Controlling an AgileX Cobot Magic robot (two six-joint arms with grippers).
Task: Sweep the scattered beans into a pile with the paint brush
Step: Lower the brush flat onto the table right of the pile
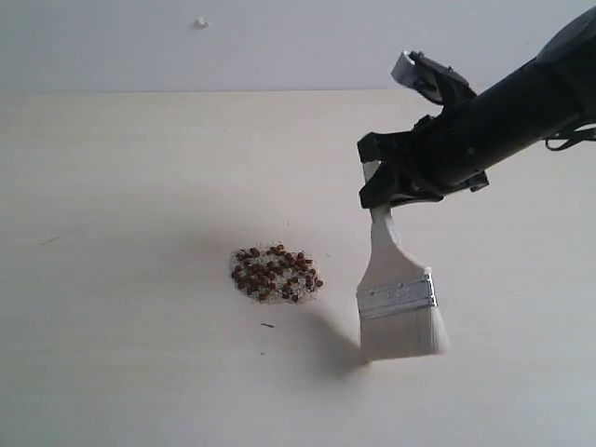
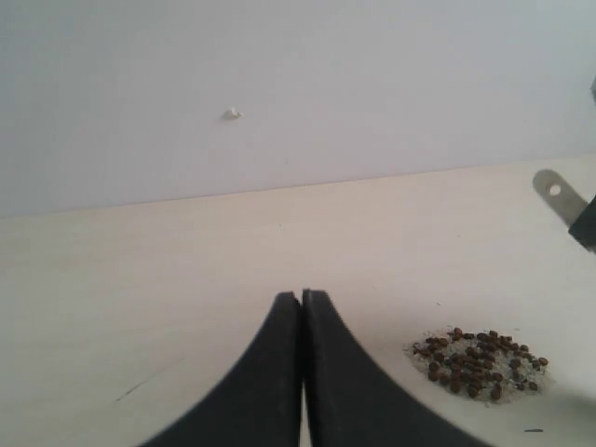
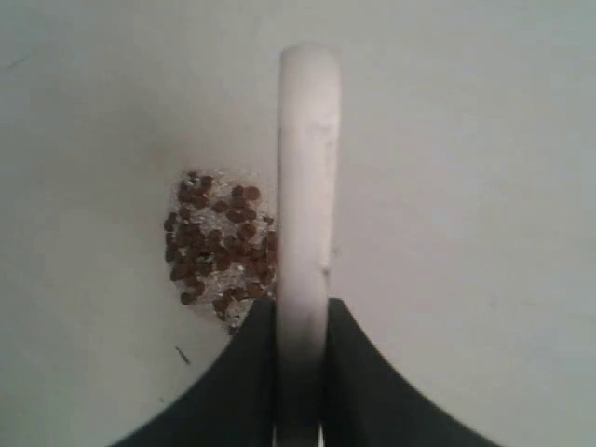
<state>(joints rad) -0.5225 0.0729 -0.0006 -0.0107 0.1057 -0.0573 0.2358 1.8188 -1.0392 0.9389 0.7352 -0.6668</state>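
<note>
Next, I release the paint brush, now upright beside the beans, from my right gripper, flat on the bare table (image 1: pixel 371 291) beside the pile of beans.
The beans (image 1: pixel 276 273) lie gathered in one compact pile, reddish-brown mixed with pale crumbs, near the middle of the pale table (image 1: pixel 121 186). To their right the paint brush (image 1: pixel 398 293) stands upright, white bristles down on the table, apart from the pile. My right gripper (image 1: pixel 377 182) is shut on the brush's wooden handle. In the right wrist view the brush (image 3: pixel 305 177) runs edge-on beside the beans (image 3: pixel 220 244), clamped in the right gripper (image 3: pixel 300 321). The left gripper (image 2: pixel 302 296) is shut and empty, with the beans (image 2: pixel 480 360) off to one side.
A lone white speck (image 1: pixel 201 22) sits on the grey back wall, and it appears as the white speck (image 2: pixel 233 114) in the left wrist view too. A small dark sliver (image 1: pixel 267 325) lies on the table just in front of the pile.
</note>
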